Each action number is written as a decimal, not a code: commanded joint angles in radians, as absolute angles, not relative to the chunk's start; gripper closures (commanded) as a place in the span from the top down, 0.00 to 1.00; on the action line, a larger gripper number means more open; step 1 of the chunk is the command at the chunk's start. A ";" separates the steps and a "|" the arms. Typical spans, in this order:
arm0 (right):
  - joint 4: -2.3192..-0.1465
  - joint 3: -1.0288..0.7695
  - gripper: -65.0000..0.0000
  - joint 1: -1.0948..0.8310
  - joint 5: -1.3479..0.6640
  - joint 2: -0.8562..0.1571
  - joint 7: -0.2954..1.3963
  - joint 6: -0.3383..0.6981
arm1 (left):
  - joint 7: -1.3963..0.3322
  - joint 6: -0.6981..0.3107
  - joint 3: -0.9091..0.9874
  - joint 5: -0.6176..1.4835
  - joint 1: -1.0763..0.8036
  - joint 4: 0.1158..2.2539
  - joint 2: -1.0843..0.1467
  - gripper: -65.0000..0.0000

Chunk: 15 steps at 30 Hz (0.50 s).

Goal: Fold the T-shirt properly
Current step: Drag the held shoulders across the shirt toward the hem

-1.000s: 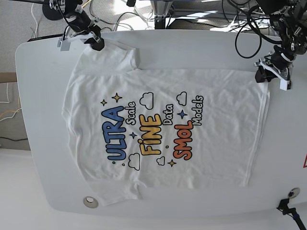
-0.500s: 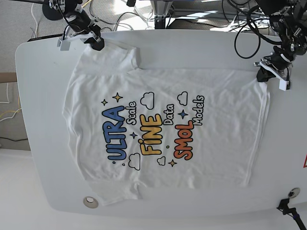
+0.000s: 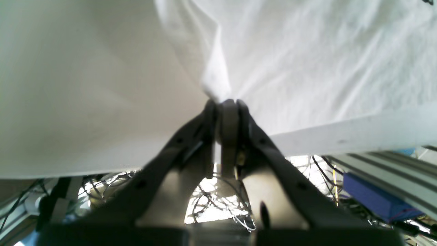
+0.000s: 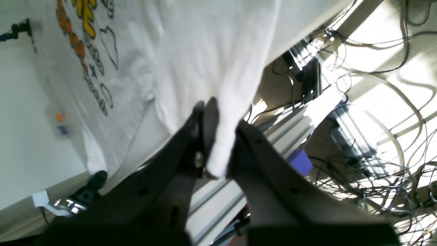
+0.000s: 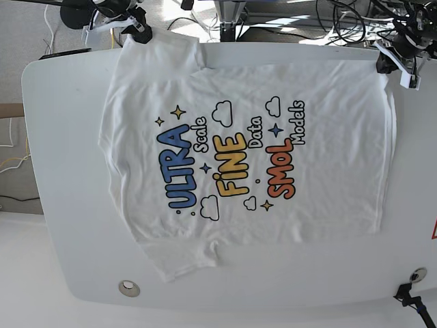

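Next, my right gripper lets go of the sleeve end between the blue ULTRA's U and the T-shirt's side edge (image 5: 144, 200).
The white T-shirt (image 5: 328, 178) lies print-up on the white table (image 5: 61, 171), its far edge drawn up to the table's back rim. My left gripper (image 5: 389, 63) is at the back right, shut on a pinch of the shirt's hem corner; the left wrist view shows the jaws (image 3: 226, 104) closed on a bunched fold of the T-shirt (image 3: 307, 68). My right gripper (image 5: 136, 31) is at the back left, shut on the sleeve end. In the right wrist view, a strip of the T-shirt (image 4: 205, 51) runs between that gripper's (image 4: 218, 136) fingers.
A round metal insert (image 5: 128, 288) sits near the table's front left edge. A black clamp (image 5: 410, 297) is at the front right corner. Cables and aluminium framing (image 5: 273, 17) lie behind the back edge.
Both grippers have moved toward the table's back edge, dragging the shirt that way with them. The left gripper closed on the hem corner.
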<state>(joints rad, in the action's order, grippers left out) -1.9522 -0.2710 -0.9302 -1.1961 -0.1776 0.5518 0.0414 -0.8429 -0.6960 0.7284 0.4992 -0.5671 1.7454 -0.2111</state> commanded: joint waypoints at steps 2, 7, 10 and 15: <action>-1.983 -0.278 0.00 -0.924 -1.270 -0.193 0.542 0.065 | -0.823 -0.698 0.756 0.518 -0.567 1.805 -0.226 0.00; -1.994 -0.292 0.00 -0.832 -1.395 -0.242 0.559 0.070 | -0.868 -0.698 0.766 0.547 -0.486 1.856 -0.211 0.00; -1.992 -0.292 0.00 -0.754 -1.458 -0.268 0.576 0.067 | -0.946 -0.698 0.776 0.542 -0.387 1.860 -0.211 0.00; -1.957 -0.288 0.00 -0.599 -1.457 -0.305 0.579 0.067 | -0.977 -0.698 0.765 0.539 -0.262 1.857 -0.208 0.00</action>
<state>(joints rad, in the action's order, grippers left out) -1.9556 -0.2821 -0.5983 -1.4452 -0.2806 0.5888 0.0570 -0.9901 -0.6971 0.7616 0.5255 -0.2634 1.8404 -0.1940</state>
